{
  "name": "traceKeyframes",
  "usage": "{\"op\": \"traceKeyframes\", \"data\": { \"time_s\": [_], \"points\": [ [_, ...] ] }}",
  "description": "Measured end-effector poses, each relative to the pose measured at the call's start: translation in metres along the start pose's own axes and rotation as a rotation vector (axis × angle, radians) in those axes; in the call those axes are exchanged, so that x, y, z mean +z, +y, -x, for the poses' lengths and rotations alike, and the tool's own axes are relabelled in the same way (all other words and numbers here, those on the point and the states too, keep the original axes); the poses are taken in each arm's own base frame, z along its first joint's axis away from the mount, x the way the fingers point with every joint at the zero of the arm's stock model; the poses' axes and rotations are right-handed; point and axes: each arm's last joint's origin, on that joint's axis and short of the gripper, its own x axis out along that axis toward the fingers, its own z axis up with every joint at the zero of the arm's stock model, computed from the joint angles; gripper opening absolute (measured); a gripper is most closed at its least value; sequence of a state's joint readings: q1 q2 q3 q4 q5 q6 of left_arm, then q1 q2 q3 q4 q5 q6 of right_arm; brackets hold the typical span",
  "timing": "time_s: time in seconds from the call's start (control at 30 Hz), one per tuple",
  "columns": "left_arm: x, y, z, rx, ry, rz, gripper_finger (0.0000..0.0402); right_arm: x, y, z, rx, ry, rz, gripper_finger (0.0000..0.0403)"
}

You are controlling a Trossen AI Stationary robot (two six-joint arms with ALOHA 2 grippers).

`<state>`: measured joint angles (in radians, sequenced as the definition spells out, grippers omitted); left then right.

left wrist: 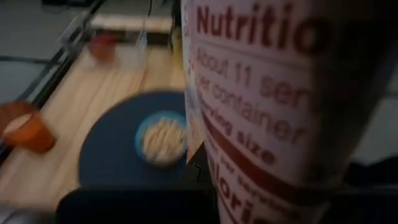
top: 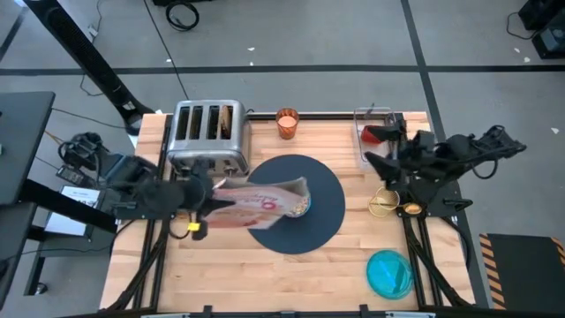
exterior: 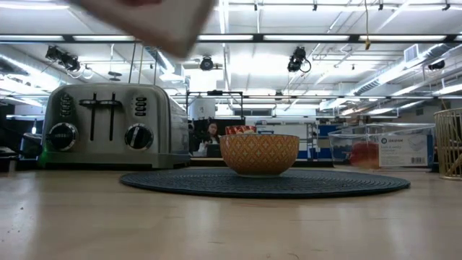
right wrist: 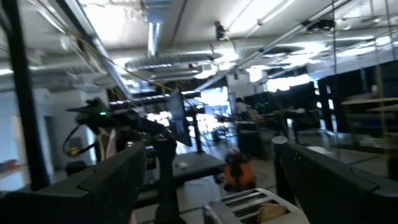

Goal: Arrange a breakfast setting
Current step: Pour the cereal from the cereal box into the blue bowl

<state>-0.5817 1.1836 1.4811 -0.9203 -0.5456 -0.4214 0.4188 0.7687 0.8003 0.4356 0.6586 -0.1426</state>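
My left gripper will let go of the cereal box on the bare wood [top: 208, 281] beside the table's near edge, straight down from the toaster.
A dark-blue round mat [top: 322, 221] lies mid-table with a small bowl [exterior: 258, 153] of cereal [left wrist: 161, 138] on it. My left gripper [top: 201, 200] is shut on a pink-and-white cereal box [top: 260, 201], which reaches out over the mat; its far end hangs above the bowl. An orange cup [top: 287, 122] stands at the far edge and a teal plate [top: 388, 272] at the near right. A red fruit [exterior: 364, 153] sits in a clear container [top: 375, 132]. My right gripper [right wrist: 211, 186] is open, raised at the table's right and pointing up into the room. My left gripper holds the cereal box by its end toward the table's left [top: 219, 196], coming from the left side. The box lies lengthwise out from the fingers, lifted clear above the mat. The box's nutrition panel [left wrist: 267, 93] hides only part of the fingers in the wrist view.
A chrome toaster [top: 209, 132] stands at the far left with a brownish slice [top: 228, 119] in one slot. A gold wire basket [top: 384, 205] sits right of the mat, below the right arm. Bare wood lies along the near edge, left of the plate.
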Motion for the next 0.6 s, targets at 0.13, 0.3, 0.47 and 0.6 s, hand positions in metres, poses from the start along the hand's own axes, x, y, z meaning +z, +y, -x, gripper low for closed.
{"op": "traceKeyframes", "data": {
  "time_s": [0.13,0.3,0.47,0.6],
  "points": [
    [-0.021,0.000,0.028,0.053,0.056,-0.024,0.0004,-0.003,0.022,-0.028,-0.043,0.014,0.032,0.0373],
    [-0.037,0.005,0.070,0.031,-0.023,0.022,0.0004,-0.013,0.044,-0.056,-0.055,0.014,0.048,0.0373],
    [-0.050,-0.008,0.088,-0.087,-0.014,-0.011,0.0004,-0.021,0.058,-0.073,-0.058,0.027,0.058,0.0373],
    [-0.069,-0.019,0.090,-0.108,-0.055,-0.014,0.0004,-0.026,0.065,-0.081,-0.076,0.035,0.058,0.0373]
  ]
}}
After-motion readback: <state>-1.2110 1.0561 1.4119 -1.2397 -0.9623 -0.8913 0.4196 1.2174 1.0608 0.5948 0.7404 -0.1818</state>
